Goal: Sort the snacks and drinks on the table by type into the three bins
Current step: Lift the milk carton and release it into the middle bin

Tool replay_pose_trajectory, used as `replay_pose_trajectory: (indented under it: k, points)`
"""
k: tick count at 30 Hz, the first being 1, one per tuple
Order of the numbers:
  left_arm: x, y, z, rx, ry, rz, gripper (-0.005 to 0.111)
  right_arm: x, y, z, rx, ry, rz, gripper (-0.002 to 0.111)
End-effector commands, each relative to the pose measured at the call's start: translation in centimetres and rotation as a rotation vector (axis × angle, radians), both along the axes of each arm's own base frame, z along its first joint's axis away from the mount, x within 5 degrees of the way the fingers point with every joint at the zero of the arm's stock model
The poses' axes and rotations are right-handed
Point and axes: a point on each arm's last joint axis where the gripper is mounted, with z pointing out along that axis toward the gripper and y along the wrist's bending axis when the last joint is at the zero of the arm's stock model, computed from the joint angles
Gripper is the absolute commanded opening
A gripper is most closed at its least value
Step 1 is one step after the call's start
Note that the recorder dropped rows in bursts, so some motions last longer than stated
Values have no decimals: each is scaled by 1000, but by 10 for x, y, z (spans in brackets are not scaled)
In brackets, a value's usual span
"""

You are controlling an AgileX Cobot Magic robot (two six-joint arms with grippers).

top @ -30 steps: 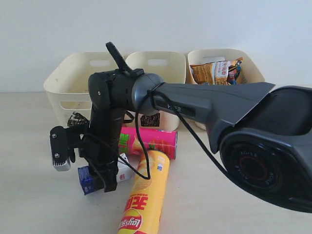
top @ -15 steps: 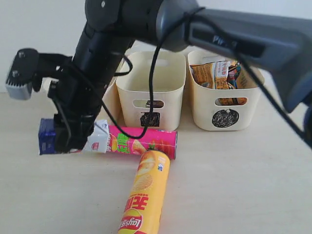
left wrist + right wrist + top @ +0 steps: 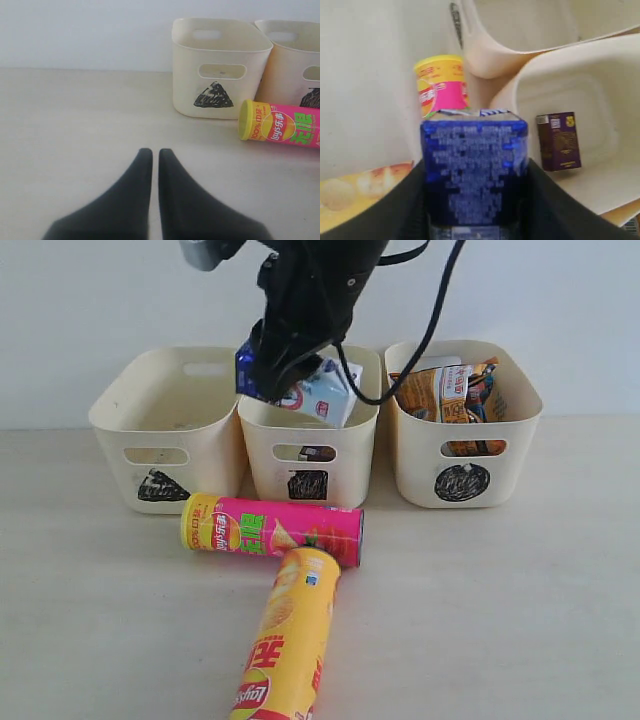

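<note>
My right gripper will let go of the blue-white carton so that it rests in the middle bin (image 3: 300,423) (image 3: 554,109) beside the dark purple carton.
My right gripper (image 3: 275,365) is shut on the blue-white carton (image 3: 318,392), holding it tilted over the rim of the middle bin (image 3: 308,455), the one marked with a square. The carton (image 3: 474,165) fills the right wrist view between the fingers; the dark purple carton (image 3: 558,141) lies inside that bin below. On the table the pink chip tube (image 3: 272,530) lies crosswise, with the yellow Lay's tube (image 3: 285,640) lying end-on against it. The right bin (image 3: 462,445), marked with a circle, holds the orange-brown bag (image 3: 432,387). My left gripper (image 3: 155,152) is shut and empty, low over the table.
The triangle bin (image 3: 165,430) stands at the left of the row, its inside empty as far as shown. In the left wrist view it (image 3: 217,67) stands beyond the fingers, with the pink tube's yellow lid (image 3: 246,119) beside it. A white wall runs behind the bins.
The right arm has lifted the blue-white carton off the table at the left and carried it up and back to above the middle bin. The tubes are no longer blocked by the arm.
</note>
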Motion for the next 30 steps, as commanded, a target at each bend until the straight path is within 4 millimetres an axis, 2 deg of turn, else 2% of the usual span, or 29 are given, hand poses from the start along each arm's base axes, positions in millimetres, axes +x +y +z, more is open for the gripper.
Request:
replay_pose_trajectory:
  k: [1,8,13,22,30]
  points:
    - [0,0,2,-5,-15,6,4,26,-13,2,160,-128,-149,0]
    - [0,0,2,-5,-15,6,4,51,-7,-22,417,-324,-299,0]
    - [0,0,2,-5,-15,6,4,65,-9,-37,576,-339,-423,0]
    - [0,0,2,-5,-15,6,4,97,-16,-82,636,-325,-532,0]
    - [0,0,2,-5,-15,6,4,113,-25,-105,649,-348,-570,0]
